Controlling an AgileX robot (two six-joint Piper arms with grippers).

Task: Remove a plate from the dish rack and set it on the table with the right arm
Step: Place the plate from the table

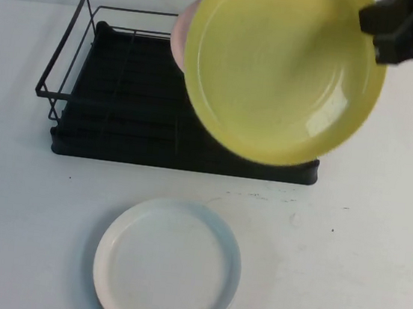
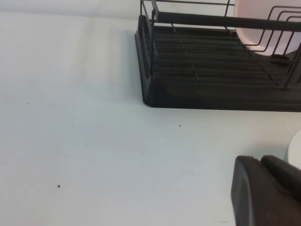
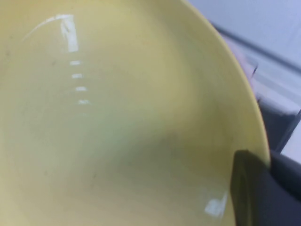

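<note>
My right gripper should set the yellow plate on top of the white plate (image 1: 174, 264) in front of the dish rack.
My right gripper (image 1: 380, 32) is shut on the rim of the yellow plate (image 1: 280, 73) and holds it up in the air, tilted, over the right half of the black dish rack (image 1: 122, 106). The plate fills the right wrist view (image 3: 117, 117), with one finger (image 3: 249, 188) over its rim. A pale pink plate (image 1: 180, 38) stands in the rack behind it and shows in the left wrist view (image 2: 263, 23). My left gripper (image 2: 265, 188) is shut and empty, low over the white table (image 2: 84, 141) near the rack's left front corner (image 2: 150, 99).
A white plate (image 1: 168, 264) lies flat on the table in front of the rack; its edge shows in the left wrist view (image 2: 295, 148). The rack's wire divider (image 2: 282, 42) holds the pink plate. Bare tabletop (image 1: 359, 264) lies right of the white plate.
</note>
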